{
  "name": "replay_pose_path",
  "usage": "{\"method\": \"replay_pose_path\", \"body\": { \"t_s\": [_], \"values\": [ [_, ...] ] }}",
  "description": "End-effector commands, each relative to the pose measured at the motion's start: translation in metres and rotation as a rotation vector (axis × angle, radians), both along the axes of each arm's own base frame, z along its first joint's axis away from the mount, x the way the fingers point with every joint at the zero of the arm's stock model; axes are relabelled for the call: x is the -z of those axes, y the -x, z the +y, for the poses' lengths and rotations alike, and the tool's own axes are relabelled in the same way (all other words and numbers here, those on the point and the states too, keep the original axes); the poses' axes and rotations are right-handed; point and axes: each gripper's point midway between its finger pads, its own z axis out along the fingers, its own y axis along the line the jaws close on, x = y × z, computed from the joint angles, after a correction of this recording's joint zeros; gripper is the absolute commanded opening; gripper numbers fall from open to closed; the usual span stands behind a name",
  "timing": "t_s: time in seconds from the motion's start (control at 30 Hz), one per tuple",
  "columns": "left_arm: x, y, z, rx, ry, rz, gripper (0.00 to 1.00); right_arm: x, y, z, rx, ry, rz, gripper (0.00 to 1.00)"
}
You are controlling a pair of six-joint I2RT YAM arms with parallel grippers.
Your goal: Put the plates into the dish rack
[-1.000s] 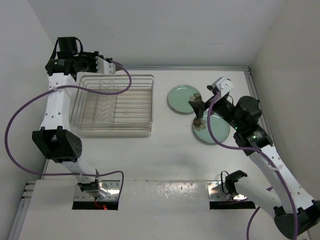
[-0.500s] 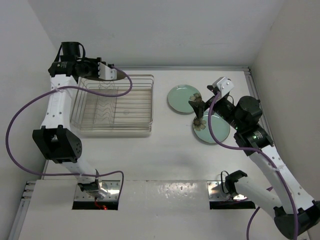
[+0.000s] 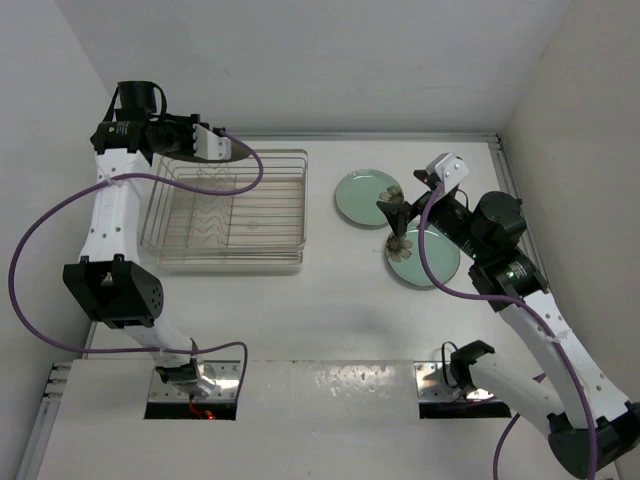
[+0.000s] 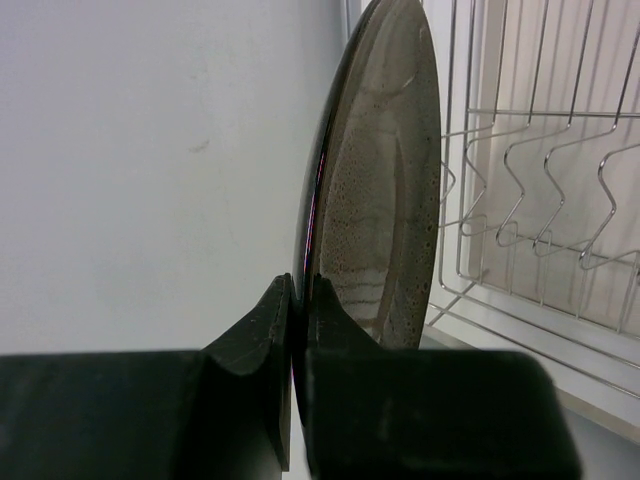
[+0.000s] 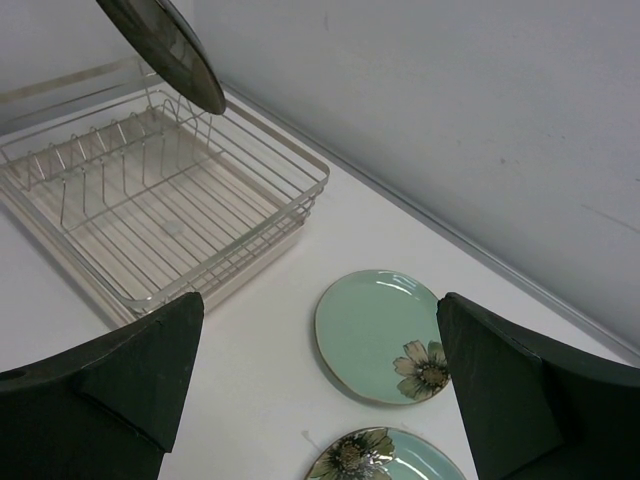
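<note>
My left gripper is holding the dark brown plate on edge. I will let go of it behind the dish rack's farthest wires (image 3: 209,183).
My left gripper (image 3: 203,142) is shut on the rim of the glossy dark brown plate (image 3: 228,151). It holds the plate on edge above the far left corner of the silver wire dish rack (image 3: 225,262). In the left wrist view the plate (image 4: 385,200) stands nearly upright between my fingers, and the rack's prongs (image 4: 540,200) lie to its right. Two mint green flower plates (image 3: 365,197) (image 3: 430,262) lie flat on the table right of the rack. My right gripper (image 3: 396,224) hovers open and empty above them (image 5: 385,335) (image 5: 390,462).
The rack (image 5: 290,200) holds no plates. White walls close in at the far side and on the left and right. A purple cable (image 3: 245,170) from the left arm hangs over the rack's far rim.
My left wrist has turned and shifted slightly, so the brown plate now shows on edge over the rack's far left corner. The right arm has not moved.
</note>
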Motion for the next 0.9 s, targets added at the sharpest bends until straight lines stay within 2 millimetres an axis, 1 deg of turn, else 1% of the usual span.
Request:
{"method": "replay_pose_path", "body": {
  "t_s": [0.0, 0.1, 0.23, 0.27, 0.33, 0.4, 0.43, 0.47, 0.57, 0.6, 0.67, 0.7, 0.73, 0.77, 0.8, 0.87],
  "values": [
    [-0.109, 0.016, -0.007, 0.064, -0.039, -0.323, 0.0, -0.027, 0.005, 0.002, -0.016, -0.045, -0.065, 0.99],
    [-0.112, 0.021, -0.009, 0.072, -0.033, -0.32, 0.0, -0.029, 0.006, 0.002, -0.017, -0.047, -0.07, 0.99],
    [-0.098, 0.026, -0.01, 0.083, -0.045, -0.281, 0.0, -0.028, 0.007, 0.002, -0.019, -0.045, -0.069, 0.99],
    [-0.098, 0.026, -0.006, 0.08, -0.056, -0.286, 0.0, -0.027, 0.007, 0.001, -0.016, -0.044, -0.067, 0.99],
    [-0.089, 0.024, -0.004, 0.079, -0.068, -0.268, 0.0, -0.027, 0.007, 0.001, -0.019, -0.044, -0.067, 0.99],
    [-0.088, 0.021, 0.0, 0.067, -0.088, -0.276, 0.0, -0.028, 0.008, 0.001, -0.02, -0.046, -0.068, 0.99],
    [-0.093, 0.019, 0.0, 0.066, -0.091, -0.297, 0.0, -0.028, 0.008, 0.002, -0.022, -0.046, -0.068, 0.99],
    [-0.092, 0.017, 0.002, 0.063, -0.108, -0.303, 0.0, -0.029, 0.008, 0.002, -0.022, -0.046, -0.069, 0.99],
    [-0.098, 0.01, 0.006, 0.058, -0.147, -0.345, 0.0, -0.03, 0.009, 0.001, -0.018, -0.05, -0.07, 0.99],
    [-0.097, 0.005, 0.006, 0.064, -0.158, -0.353, 0.0, -0.031, 0.009, 0.001, -0.021, -0.051, -0.073, 0.99],
    [-0.102, 0.003, 0.006, 0.063, -0.162, -0.375, 0.0, -0.031, 0.009, 0.002, -0.024, -0.054, -0.072, 0.99],
    [-0.101, -0.001, 0.007, 0.063, -0.162, -0.378, 0.0, -0.031, 0.009, 0.001, -0.022, -0.055, -0.071, 0.99],
    [-0.102, 0.0, 0.004, 0.075, -0.155, -0.38, 0.0, -0.031, 0.009, 0.002, -0.026, -0.058, -0.069, 0.99],
    [-0.097, -0.001, 0.005, 0.075, -0.153, -0.371, 0.0, -0.032, 0.009, 0.002, -0.024, -0.058, -0.069, 0.99],
    [-0.098, -0.001, 0.003, 0.088, -0.155, -0.376, 0.0, -0.032, 0.009, 0.002, -0.026, -0.058, -0.069, 0.99],
    [-0.089, -0.002, 0.003, 0.094, -0.16, -0.359, 0.0, -0.032, 0.009, 0.002, -0.026, -0.058, -0.069, 0.99]
  ]
}}
